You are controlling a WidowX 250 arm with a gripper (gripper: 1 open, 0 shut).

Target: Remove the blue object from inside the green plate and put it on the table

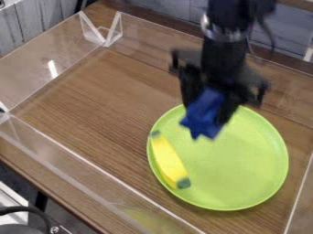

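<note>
The bare wood [128,103] lies between the green plate and the clear side. Next, I set the blue object down there with my gripper.
The blue object [206,117] is a dark-blue block held tilted in the air, with my gripper [215,99] shut on its upper end. It hangs above the upper-left rim of the green plate [251,174], which lies on the wooden table [98,101] at the right. The arm comes down from the top of the view and is blurred by motion, so the fingers are hard to make out.
A yellow banana-shaped object [169,159] lies along the plate's left rim. Low clear acrylic walls [49,64] border the table on the left, back and front. Bare wood spreads left of the plate.
</note>
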